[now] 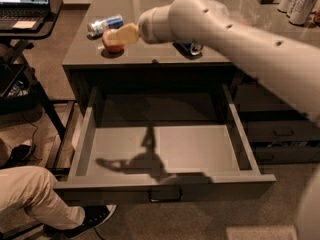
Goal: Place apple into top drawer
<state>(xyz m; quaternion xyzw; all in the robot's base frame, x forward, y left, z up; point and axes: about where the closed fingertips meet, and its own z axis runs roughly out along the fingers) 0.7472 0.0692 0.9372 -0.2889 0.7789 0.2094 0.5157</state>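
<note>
The sides of the red apple (114, 46), in front of the tipped can, should be gripped next by my gripper.
The red apple (113, 42) sits on the countertop (150, 14) near its front left edge. My gripper (120, 34) reaches in from the right and is right over the apple, covering its top. The top drawer (162, 151) is pulled wide open below the counter, and nothing lies inside it. Its small bar handle (165, 194) shows on the front panel. The arm's shadow falls on the drawer floor.
A tipped can (104, 24) lies behind the apple. A blue soda can (192, 47) lies mostly hidden under my arm. Several cans (298, 3) stand at the counter's far right. Narrower shut drawers (280, 131) are at right. A person's leg (30, 196) and a laptop stand (25, 14) are at left.
</note>
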